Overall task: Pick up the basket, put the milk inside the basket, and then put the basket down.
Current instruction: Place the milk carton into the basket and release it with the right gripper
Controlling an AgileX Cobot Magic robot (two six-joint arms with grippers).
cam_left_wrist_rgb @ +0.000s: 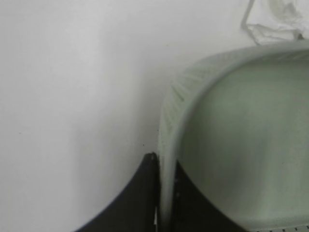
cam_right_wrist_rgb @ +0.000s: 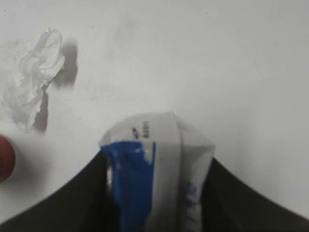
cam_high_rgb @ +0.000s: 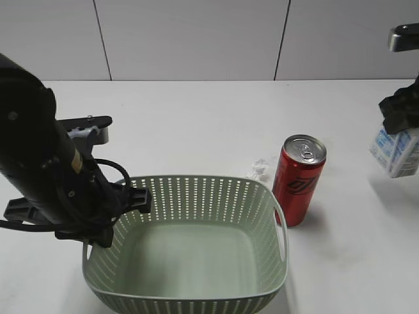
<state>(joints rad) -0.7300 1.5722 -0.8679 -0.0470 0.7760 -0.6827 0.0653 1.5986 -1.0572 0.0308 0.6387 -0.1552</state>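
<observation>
The robot's right gripper needs to let go of the milk on the basket's bottom (cam_high_rgb: pixel 207 268), slightly toward the red soda can's side.
The pale green basket (cam_high_rgb: pixel 186 245) is at the front centre of the white table, empty. My left gripper (cam_high_rgb: pixel 108 226) is shut on the basket's left wall; the left wrist view shows its two black fingers (cam_left_wrist_rgb: pixel 163 193) clamping the rim (cam_left_wrist_rgb: pixel 169 125). Whether the basket is off the table I cannot tell. My right gripper (cam_high_rgb: pixel 400 121) is shut on the white-and-blue milk carton (cam_high_rgb: pixel 396 152) and holds it in the air at the far right, apart from the basket. In the right wrist view the carton (cam_right_wrist_rgb: pixel 157 169) sits between the fingers (cam_right_wrist_rgb: pixel 154 193).
A tall red soda can (cam_high_rgb: pixel 298 180) stands just right of the basket's far right corner, between the basket and the milk. A crumpled white scrap (cam_high_rgb: pixel 260 169) lies behind the can; it also shows in the right wrist view (cam_right_wrist_rgb: pixel 31 79) and the left wrist view (cam_left_wrist_rgb: pixel 277 19).
</observation>
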